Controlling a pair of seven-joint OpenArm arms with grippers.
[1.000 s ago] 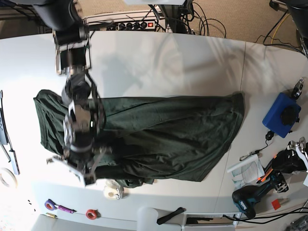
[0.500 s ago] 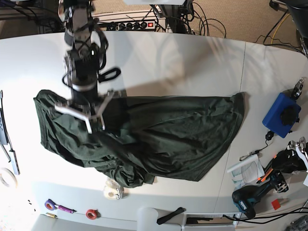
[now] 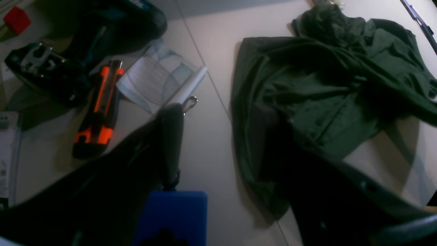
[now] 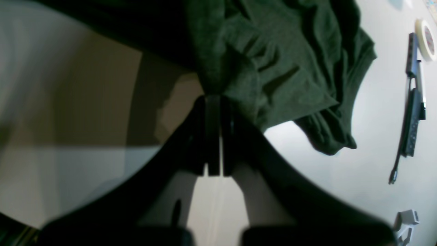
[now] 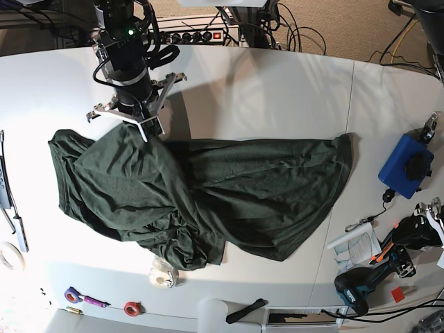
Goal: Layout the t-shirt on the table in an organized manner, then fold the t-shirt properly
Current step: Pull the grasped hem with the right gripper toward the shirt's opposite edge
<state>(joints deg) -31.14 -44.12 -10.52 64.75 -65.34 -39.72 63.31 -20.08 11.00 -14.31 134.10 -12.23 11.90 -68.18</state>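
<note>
Next, I let go of the t-shirt's pinched edge with my right gripper on the bare white table (image 5: 210,75) near the red knobs.
The dark green t-shirt (image 5: 243,198) lies crumpled across the white table (image 5: 263,90), with its left part folded over and bunched toward the front edge. My right gripper (image 5: 130,123) is at the shirt's far left edge. In the right wrist view the gripper (image 4: 213,102) is shut on a pinch of the t-shirt (image 4: 280,61), which drapes away from it. My left gripper (image 3: 218,112) stands open and empty above the table (image 3: 211,143), beside the t-shirt (image 3: 307,95) and its right edge. The left arm shows only partly in the base view.
At the right end sit a blue box (image 5: 406,165), a drill (image 5: 361,288), an orange utility knife (image 3: 99,109) and a booklet (image 3: 160,82). A tape roll (image 5: 163,276) lies by the shirt's front edge. A black tool (image 4: 413,112) lies at the table's left end.
My right gripper has travelled from the near side of the shirt to its far side, pulling the held fabric back over the left part. The left gripper has stayed open.
</note>
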